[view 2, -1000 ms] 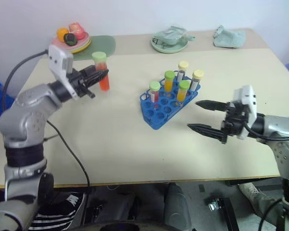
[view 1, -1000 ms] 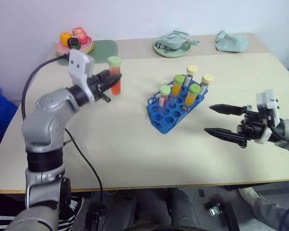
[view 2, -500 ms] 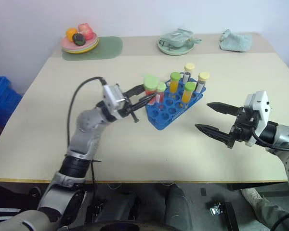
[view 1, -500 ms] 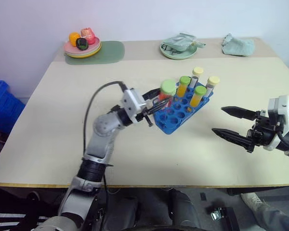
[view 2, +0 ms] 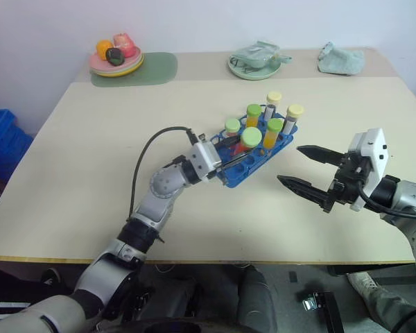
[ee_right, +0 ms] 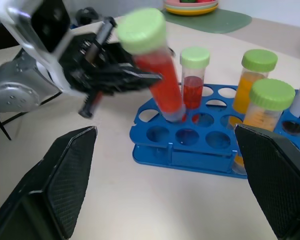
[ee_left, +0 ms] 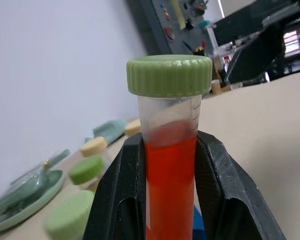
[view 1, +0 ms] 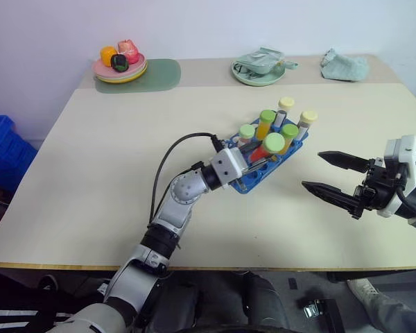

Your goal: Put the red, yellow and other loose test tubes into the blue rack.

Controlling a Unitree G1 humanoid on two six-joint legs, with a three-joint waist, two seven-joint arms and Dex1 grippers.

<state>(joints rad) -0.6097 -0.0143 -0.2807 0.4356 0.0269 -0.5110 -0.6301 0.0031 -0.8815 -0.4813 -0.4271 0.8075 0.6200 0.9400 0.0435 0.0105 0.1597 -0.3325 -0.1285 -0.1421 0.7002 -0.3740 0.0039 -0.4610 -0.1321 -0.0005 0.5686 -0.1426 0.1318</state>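
Observation:
Next, I drop the red-filled test tube with my left gripper in the near-side row of the blue rack (view 1: pixel 263 165), by a yellow-orange tube.
My left gripper (view 1: pixel 254 158) is shut on a red-filled test tube (view 1: pixel 262 150) with a pale green cap. The wrist view shows both fingers (ee_left: pixel 124 190) clamping its body. The tube leans over the near-left part of the blue rack (view 1: pixel 249 184), its lower end (ee_right: pixel 174 116) at one of the holes. In the rack stand several capped tubes: a small red one (ee_right: pixel 192 85), yellow-orange ones (ee_right: pixel 257 112) and grey-white ones (view 1: pixel 283 111). To the right of the rack my right gripper (view 1: pixel 312 170) hovers open above the table, pointing at the rack.
At the back of the table are a plate of toy fruit (view 1: pixel 119 68) on a green mat (view 1: pixel 159 73), a green dish (view 1: pixel 258 71) and a crumpled cloth (view 1: pixel 344 66). A dark blue crate (view 1: pixel 0 149) stands on the floor to the left. A black cable (view 1: pixel 168 163) arcs from my left wrist.
My left arm has swung right and down, carrying the red tube from the table's left side to the rack and tilting it. The right gripper has stayed in place, open.

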